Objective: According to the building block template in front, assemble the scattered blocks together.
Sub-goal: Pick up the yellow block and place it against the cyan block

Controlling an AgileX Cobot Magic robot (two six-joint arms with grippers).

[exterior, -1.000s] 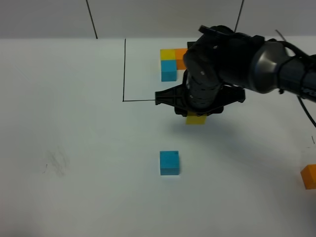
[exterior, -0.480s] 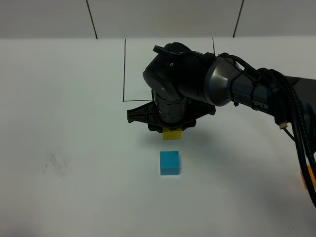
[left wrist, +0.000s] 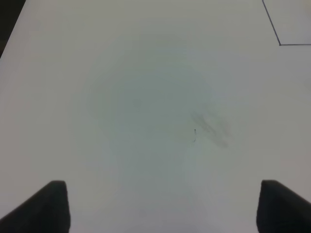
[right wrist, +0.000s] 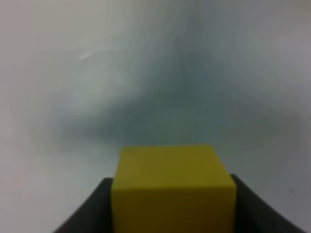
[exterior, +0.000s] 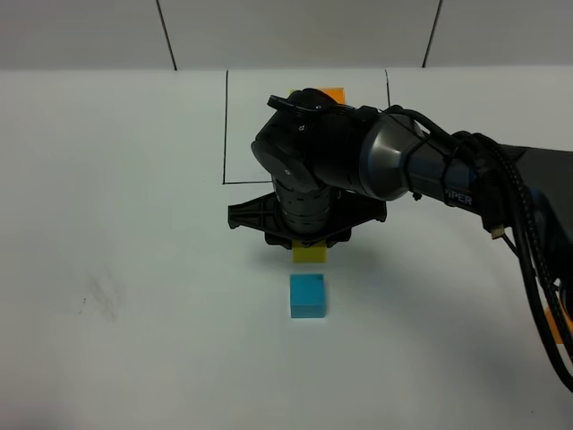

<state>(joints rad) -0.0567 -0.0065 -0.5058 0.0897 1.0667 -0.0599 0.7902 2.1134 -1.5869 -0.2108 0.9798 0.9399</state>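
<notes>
My right gripper is going to set the yellow cube down on the table and let go of it there, snug [exterior: 306, 259] against the far side of the cyan-blue cube.
My right gripper [exterior: 310, 245] reaches across the middle and is shut on the yellow cube [exterior: 310, 254], which it holds just behind the cyan-blue cube [exterior: 307, 296] on the table. A small gap shows between the two cubes. In the right wrist view the yellow cube [right wrist: 172, 187] fills the space between the dark fingers [right wrist: 95, 213]. The template inside the black drawn frame [exterior: 226, 125] is mostly hidden by the arm; only its orange part [exterior: 333, 93] shows. A sliver of the loose orange cube [exterior: 559, 324] shows behind cables at the far right. My left gripper [left wrist: 163, 208] is open and empty.
The right arm's dark body [exterior: 376, 161] and its cables [exterior: 528, 260] cover the middle and right of the white table [exterior: 134, 224]. A faint grey smudge [exterior: 98, 300] marks the table at the left; it also shows in the left wrist view [left wrist: 211, 127].
My right gripper has carried the yellow cube from beside the frame toward the front and left, ending just behind the cyan-blue cube. The arm now hides most of the template.
</notes>
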